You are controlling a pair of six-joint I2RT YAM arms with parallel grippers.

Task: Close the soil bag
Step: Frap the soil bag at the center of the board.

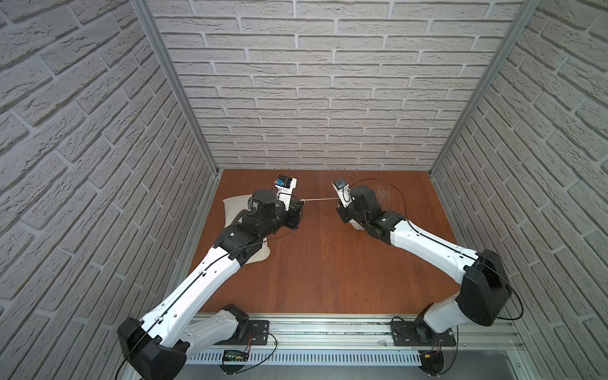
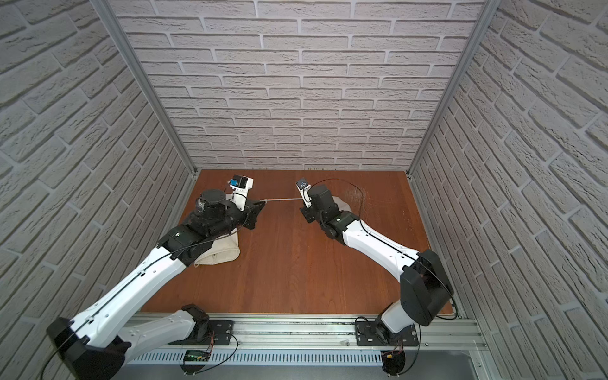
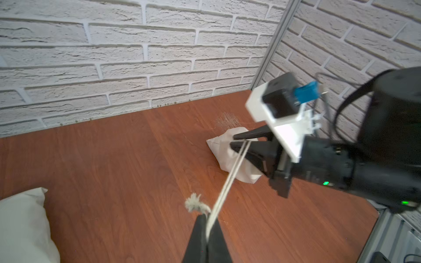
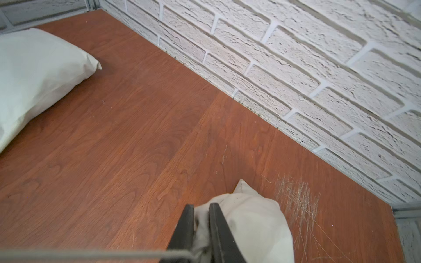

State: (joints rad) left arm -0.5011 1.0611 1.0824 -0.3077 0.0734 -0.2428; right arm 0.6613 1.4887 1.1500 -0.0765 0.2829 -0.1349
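Note:
My right gripper pinches the gathered neck at the drawstring's exit, so it should take the soil bag's body (image 4: 259, 219) before my left gripper pulls further.
The soil bag (image 4: 250, 218) is a small white cloth pouch lying at the back right of the wooden table (image 1: 329, 263). It also shows as the bag (image 3: 227, 157) in the left wrist view and as the bag (image 2: 342, 204) in a top view. My right gripper (image 4: 201, 206) is shut on its gathered neck, with cloth filling the gap between the fingers. A pale drawstring (image 1: 319, 198) runs taut from that neck to my left gripper (image 3: 206, 218), which is shut on it. The string's frayed end (image 3: 196, 203) sticks out beside the left fingertips.
A larger white cloth sack (image 1: 237, 204) lies at the back left, mostly under my left arm, and shows as the sack (image 4: 34, 68) in the right wrist view. A scratched patch (image 4: 296, 200) marks the wood beside the soil bag. Brick walls enclose three sides.

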